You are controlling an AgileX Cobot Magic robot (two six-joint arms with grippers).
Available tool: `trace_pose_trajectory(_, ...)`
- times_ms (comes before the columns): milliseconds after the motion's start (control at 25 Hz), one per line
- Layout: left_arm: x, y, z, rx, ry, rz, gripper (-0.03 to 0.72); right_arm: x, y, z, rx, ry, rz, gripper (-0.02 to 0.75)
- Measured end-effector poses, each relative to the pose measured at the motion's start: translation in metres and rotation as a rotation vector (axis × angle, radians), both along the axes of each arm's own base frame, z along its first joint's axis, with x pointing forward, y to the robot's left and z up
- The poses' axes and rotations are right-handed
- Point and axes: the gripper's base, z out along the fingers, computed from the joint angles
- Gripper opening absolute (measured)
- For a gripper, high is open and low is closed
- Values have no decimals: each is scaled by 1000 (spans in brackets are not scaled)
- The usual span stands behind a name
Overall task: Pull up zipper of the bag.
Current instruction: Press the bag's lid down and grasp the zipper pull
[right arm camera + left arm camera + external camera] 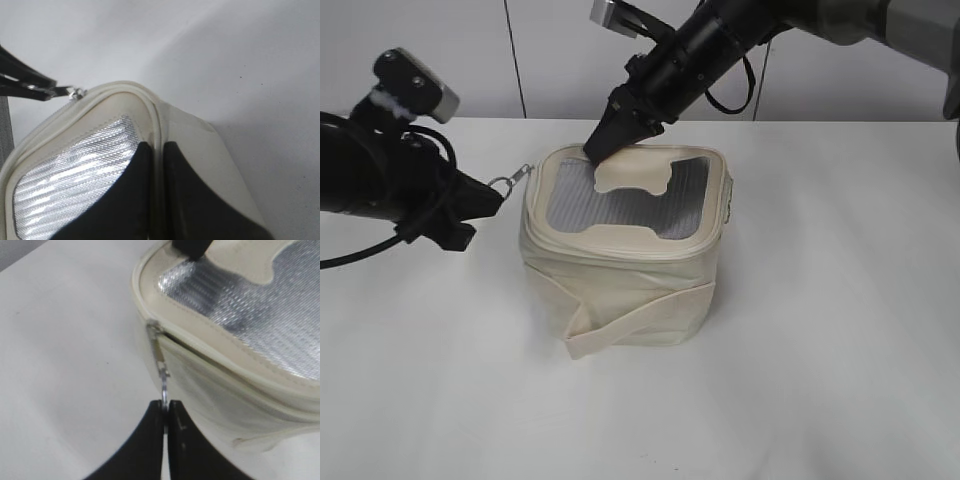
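Observation:
I need to let go of the zipper pull, which sticks out at the lid's corner, with my left gripper against the bag's front side (598, 287), just above the loose fold of the strap.
A cream box-shaped bag (620, 290) with a silver mesh lid panel (620, 205) stands on the white table. Its metal zipper pull (510, 181) sticks out at the lid's left corner. My left gripper (490, 197) is shut on the end of that pull (162, 377), seen between the fingertips in the left wrist view (165, 407). My right gripper (605, 143) is shut on the lid's piped rim (157, 127) at the back left edge, with the rim running between its fingers (154, 147). The zipper pull also shows in the right wrist view (70, 92).
A cream strap (650, 315) wraps the bag's front and ends in a loose fold at the lower left. White table (840, 350) lies all round the bag; a pale wall stands behind.

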Motion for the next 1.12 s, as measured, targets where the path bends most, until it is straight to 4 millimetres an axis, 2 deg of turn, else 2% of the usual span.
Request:
trace_pose_trajectory(120, -25, 5, 11, -55, 12, 17, -8, -2, 3, 0, 9, 11, -1, 45)
trace_pose_trajectory(240, -47, 7, 10, -104, 61, -7, -8, -3, 5, 0, 15, 26, -6, 45)
trace_pose_trajectory(480, -63, 2, 3, -152, 171, -17, -8, -7, 11, 1, 32, 58, -14, 45)
trace_pose_trajectory(560, -67, -6, 4, -151, 178, -32, -7, -7, 11, 0, 33, 69, -21, 45)
trace_pose_trajectory(640, -81, -22, 1, -142, 205, -116, -6, -6, 9, -1, 30, 83, -38, 45)
trace_pose_trajectory(880, -105, -61, -10, -118, 252, -208, -4, -6, 9, -1, 28, 106, -60, 45)
trace_pose_trajectory(1120, -102, -87, -13, -99, 226, -185, -3, -5, 8, 0, 30, 108, -64, 45)
